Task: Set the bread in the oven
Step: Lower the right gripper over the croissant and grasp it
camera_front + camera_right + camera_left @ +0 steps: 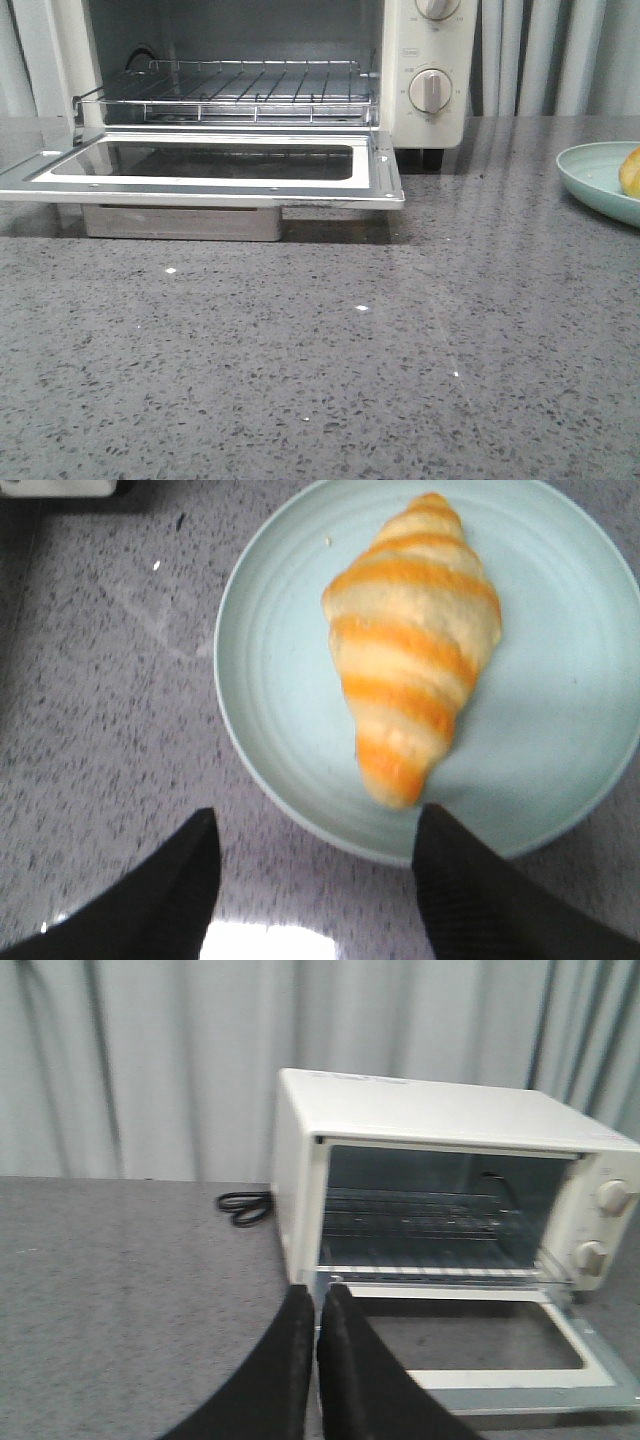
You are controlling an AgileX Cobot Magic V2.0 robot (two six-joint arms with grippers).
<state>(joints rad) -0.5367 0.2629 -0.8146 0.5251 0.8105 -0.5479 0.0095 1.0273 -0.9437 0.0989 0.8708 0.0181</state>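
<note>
I need to next take hold of the wide middle of the bread [635, 173] [401, 665] on the mint-green plate with my right gripper, one finger on each side.
The golden-brown banded bread [415, 645] lies on a pale mint-green plate [270, 720]; in the front view only its end [631, 172] shows at the right edge on the plate [590, 175]. My right gripper [318, 820] is open and empty, above the plate's near rim, one fingertip close to the bread's end. The cream-white oven [430, 70] stands at the back with its glass door [200, 165] dropped open and the wire rack [240, 90] showing. It also shows in the left wrist view [440, 1160]. My left gripper [316, 1295] is shut and empty, in front of the oven's left corner.
The grey speckled counter [320, 360] runs across the front. A black coiled cord [245, 1205] lies left of the oven. Grey curtains [150, 1060] hang behind. Two round knobs [431, 90] sit on the oven's right side.
</note>
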